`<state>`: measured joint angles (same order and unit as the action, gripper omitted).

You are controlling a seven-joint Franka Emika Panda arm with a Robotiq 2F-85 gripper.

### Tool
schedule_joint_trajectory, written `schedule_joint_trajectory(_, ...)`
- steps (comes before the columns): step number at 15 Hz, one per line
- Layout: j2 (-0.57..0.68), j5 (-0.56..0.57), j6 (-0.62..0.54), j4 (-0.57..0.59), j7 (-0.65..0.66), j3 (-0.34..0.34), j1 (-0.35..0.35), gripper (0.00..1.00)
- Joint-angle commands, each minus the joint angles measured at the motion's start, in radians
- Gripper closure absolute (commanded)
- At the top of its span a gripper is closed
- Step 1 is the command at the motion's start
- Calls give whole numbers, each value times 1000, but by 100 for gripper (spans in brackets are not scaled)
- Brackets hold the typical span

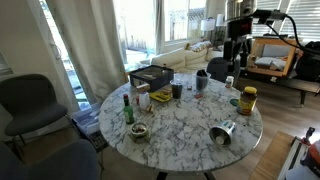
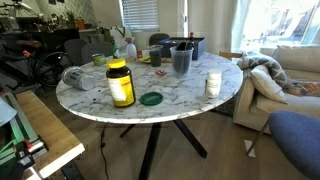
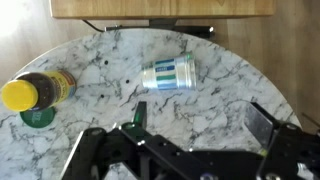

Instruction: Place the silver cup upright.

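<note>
Next, I move my gripper to the silver cup's rim (image 1: 217, 128) (image 3: 191, 71) at its open end and close it there on the upper side.
The silver cup (image 3: 168, 74) lies on its side on the round marble table (image 3: 220, 60). In the wrist view its mouth points right. It also shows in both exterior views (image 1: 222, 133) (image 2: 73, 77), near the table's edge. My gripper (image 3: 200, 125) is open and empty. It hovers well above the table, with the cup ahead of the fingertips and apart from them. In an exterior view the arm (image 1: 238, 40) reaches in high over the table from the right side.
A yellow-lidded jar (image 3: 38, 90) (image 2: 120, 83) and a green lid (image 3: 40, 115) (image 2: 151, 98) sit near the cup. A black tray (image 1: 150, 75), green bottle (image 1: 127, 108), small bowl (image 1: 138, 131), dark cup (image 2: 181, 58) and white container (image 2: 213, 84) stand on the table. A chair (image 1: 30, 100) stands beside it.
</note>
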<state>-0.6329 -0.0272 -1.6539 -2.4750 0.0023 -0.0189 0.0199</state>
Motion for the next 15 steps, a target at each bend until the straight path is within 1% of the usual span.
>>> schedule_joint_trajectory(1, -80, 22, -67, -180, 136, -106, -34, 0)
schedule_joint_trajectory(3, -106, 45, -108, -256, 179, -142, -45, 0)
schedule_joint_trajectory(4, -131, 35, -99, -294, 154, -129, -58, 0)
schedule_joint_trajectory(5, -54, 23, -70, -203, 151, -123, -53, 0)
schedule_joint_trajectory(7, -81, 25, -81, -255, 151, -126, -58, 0)
schedule_joint_trajectory(10, -106, 25, -81, -268, 151, -126, -58, 0)
schedule_joint_trajectory(11, -95, 18, -110, -268, 171, -136, -58, 0)
schedule_joint_trajectory(12, -54, 7, -185, -268, 189, -166, -76, 0)
schedule_joint_trajectory(13, -35, 0, -223, -268, 186, -173, -87, 0)
schedule_joint_trajectory(15, 34, 17, -321, -270, 200, -214, -109, 0)
